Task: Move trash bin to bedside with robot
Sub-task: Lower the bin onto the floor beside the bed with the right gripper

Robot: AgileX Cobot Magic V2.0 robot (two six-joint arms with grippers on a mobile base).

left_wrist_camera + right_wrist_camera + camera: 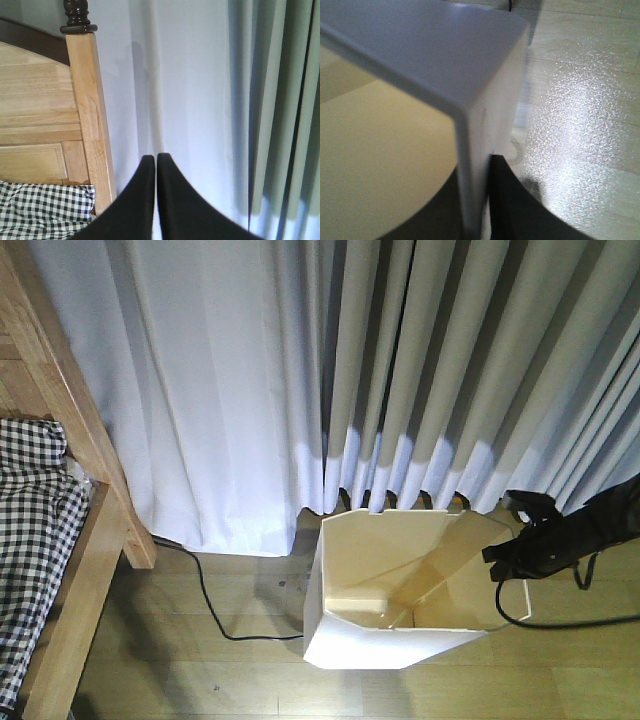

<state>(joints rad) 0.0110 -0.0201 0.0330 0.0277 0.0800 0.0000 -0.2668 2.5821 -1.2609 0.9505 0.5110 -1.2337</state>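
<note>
Next, my right gripper sets the white trash bin down on the wooden floor (374,672) next to the black floor cable, clear of the curtains.
The white trash bin (375,640) is held tilted above the wooden floor in front of the curtains, its open top facing up. My right gripper (512,545) is shut on the bin's right wall. In the right wrist view that thin white wall (485,115) runs between the two black fingers, with my right gripper (476,172) clamped around it. The bedside shows at far left as a light wooden bed frame (95,505) with checkered bedding (30,530). My left gripper (155,162) is shut on nothing, held in the air near the bed post (90,115).
White and grey curtains (350,370) hang behind the bin. A black cable (205,595) lies on the floor between the bed and the bin. Another black cable (560,620) trails from the right arm.
</note>
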